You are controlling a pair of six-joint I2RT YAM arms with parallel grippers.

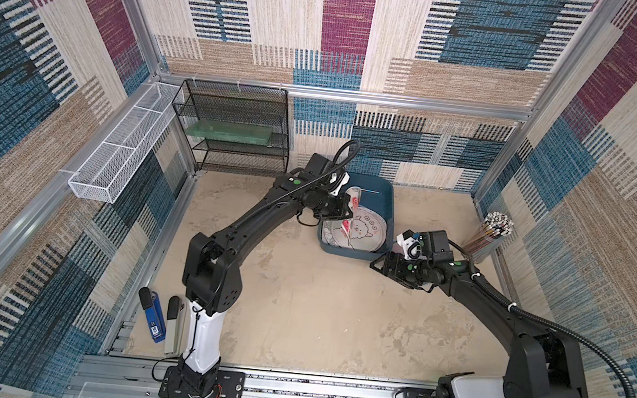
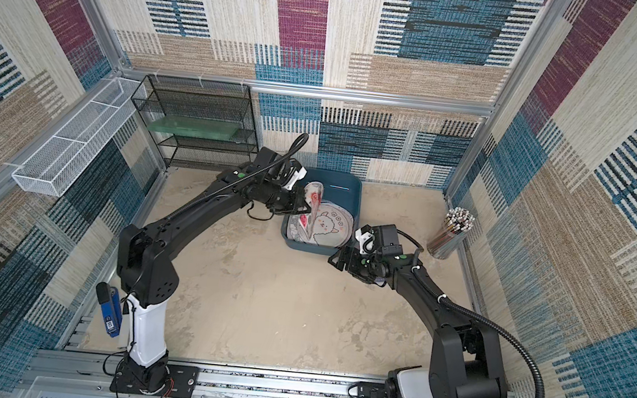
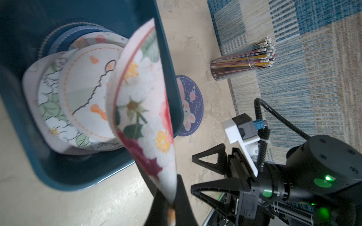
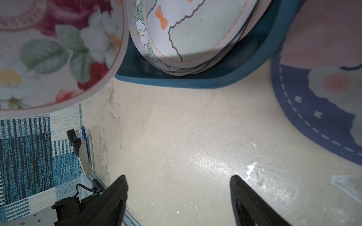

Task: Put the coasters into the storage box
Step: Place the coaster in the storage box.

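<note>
My left gripper has the floral coaster. It will let go of it flat on top of the sheep-print coaster [image 1: 354,228] [image 3: 94,92] inside the storage box.
The dark teal storage box [image 1: 376,192] [image 2: 351,187] sits at the back middle of the floor. Several coasters are stacked inside, a sheep-print one [image 1: 364,232] [image 3: 88,94] on top. My left gripper [image 1: 345,210] [image 3: 172,195] is shut on a floral coaster [image 1: 351,206] [image 3: 141,94], which hangs edge-up over the box's left half. My right gripper [image 1: 381,262] [image 4: 178,180] is open and holds nothing, just off the box's front right corner. A dark blue bunny coaster [image 3: 193,109] [image 4: 313,109] lies flat on the floor beside the box, hidden under the right wrist in both top views.
A clear cup of pencils [image 1: 488,233] stands by the right wall. At the back left stands a black wire rack [image 1: 234,127], and a white mesh tray [image 1: 120,147] hangs on the left wall. Two staplers [image 1: 152,314] lie at the front left.
</note>
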